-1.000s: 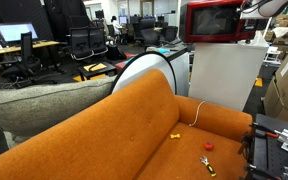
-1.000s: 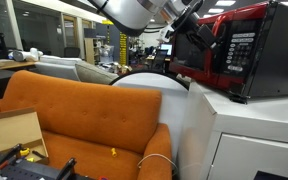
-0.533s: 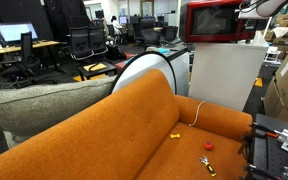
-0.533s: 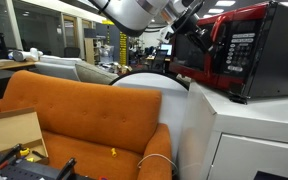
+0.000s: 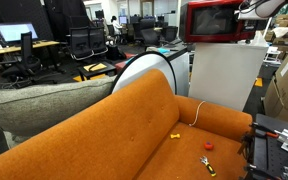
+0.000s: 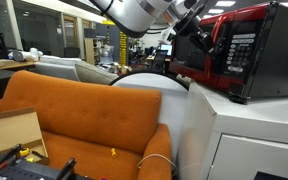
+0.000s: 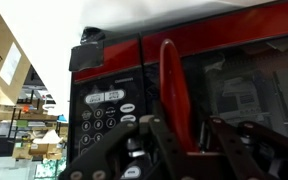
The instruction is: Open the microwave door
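Observation:
My gripper should release the door's handle, now beside the keypad, out in front of the red microwave, above the white cabinet [image 5: 227, 27], so that the door is left ajar.
The red microwave [image 5: 216, 20] [image 6: 249, 50] stands on top of a white cabinet [image 5: 224, 75]. Its door [image 7: 244, 80] has a dark glass window and looks closed against the body. A vertical red handle [image 7: 172, 85] runs beside the keypad [image 7: 109, 115]. In the wrist view my gripper [image 7: 187, 140] is shut on this handle, one dark finger [image 7: 160, 140] on each side. In both exterior views the gripper [image 5: 246, 12] [image 6: 196, 30] sits at the front of the microwave.
An orange sofa [image 5: 154, 130] with a grey cushion [image 5: 44, 105] fills the foreground, with small red and yellow items [image 5: 208, 146] on its seat. A white round panel [image 5: 149, 70] leans beside the cabinet. Cardboard boxes [image 5: 287, 85] stand past the cabinet. Office desks and chairs [image 5: 84, 45] lie behind.
The fingers have drawn together around the door handle. The arm has barely moved and the door has not visibly swung.

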### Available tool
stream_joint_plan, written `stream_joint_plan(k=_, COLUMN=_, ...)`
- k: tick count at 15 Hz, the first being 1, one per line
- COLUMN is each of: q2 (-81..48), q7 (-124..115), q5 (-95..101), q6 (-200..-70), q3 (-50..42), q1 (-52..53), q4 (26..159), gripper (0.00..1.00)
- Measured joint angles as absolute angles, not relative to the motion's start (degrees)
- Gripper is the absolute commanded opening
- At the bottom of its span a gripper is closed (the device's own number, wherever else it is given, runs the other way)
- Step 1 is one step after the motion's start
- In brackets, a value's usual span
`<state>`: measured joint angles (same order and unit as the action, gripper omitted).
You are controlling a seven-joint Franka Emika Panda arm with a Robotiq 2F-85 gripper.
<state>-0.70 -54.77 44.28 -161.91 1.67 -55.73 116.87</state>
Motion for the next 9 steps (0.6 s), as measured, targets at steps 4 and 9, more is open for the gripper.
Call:
stream_joint_plan(k=4, q2=-0.4, q7=-53.9, q5=44.3, q6=-162.6, q3=1.7, q1=-55.7, q4=117.5, gripper=0.08)
stream_joint_plan(k=9, q2=1.9, q7=-46.2, q5=41.8, q6=-169.3, q3=1.5, q1=-55.8, q4=122.2, gripper=0.08)
